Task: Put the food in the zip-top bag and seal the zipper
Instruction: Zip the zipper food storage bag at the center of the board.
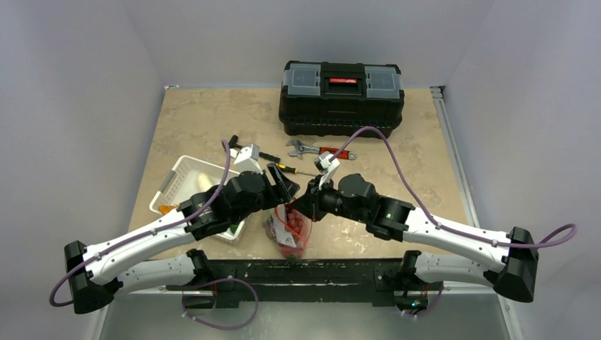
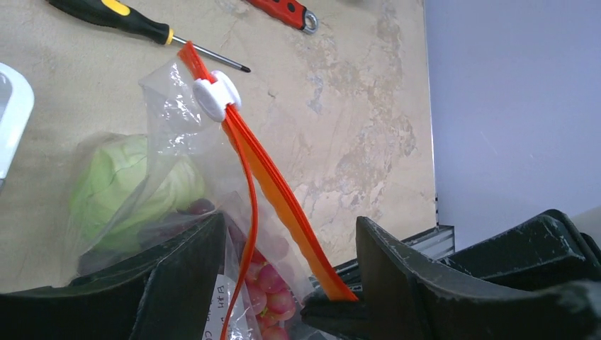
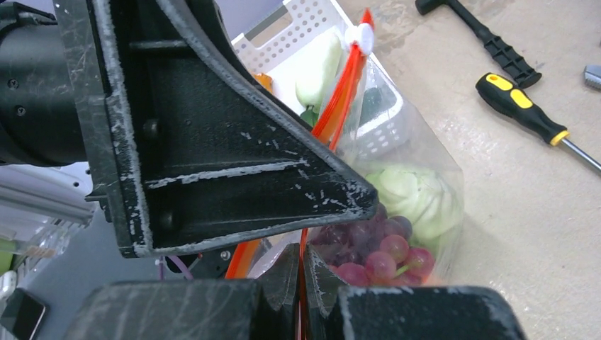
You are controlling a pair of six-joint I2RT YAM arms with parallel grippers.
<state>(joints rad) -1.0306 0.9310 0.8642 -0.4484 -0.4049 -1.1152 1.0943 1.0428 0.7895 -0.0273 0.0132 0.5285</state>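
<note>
Next, my right gripper opens and takes the zipper's end [image 2: 188,55] next to the white slider, because it is holding the part of the bag along the bag's opening, far from that slider.
The clear zip-top bag [image 1: 287,234] hangs between my two grippers near the table's front edge. It holds a pale-green cabbage [image 2: 120,184] and a purple grape bunch [image 2: 269,283]. The red-orange zipper [image 2: 273,184] runs from its white slider [image 2: 216,95] down to the tips of my right gripper. My right gripper [image 3: 303,283] is shut on the zipper strip. My left gripper [image 2: 290,283] is open, with its fingers [image 2: 177,283] on either side of the bag's mouth. The mouth's two strips stand apart near my left gripper. The cabbage [image 3: 418,195] and grapes [image 3: 375,255] also show in the right wrist view.
A white basket [image 1: 186,170] with a pale food piece [image 3: 319,64] stands left of the bag. A black toolbox [image 1: 341,95] stands at the back. A yellow-black screwdriver [image 1: 294,170], a red-handled wrench [image 1: 322,151] and a black hammer [image 1: 248,149] lie between them.
</note>
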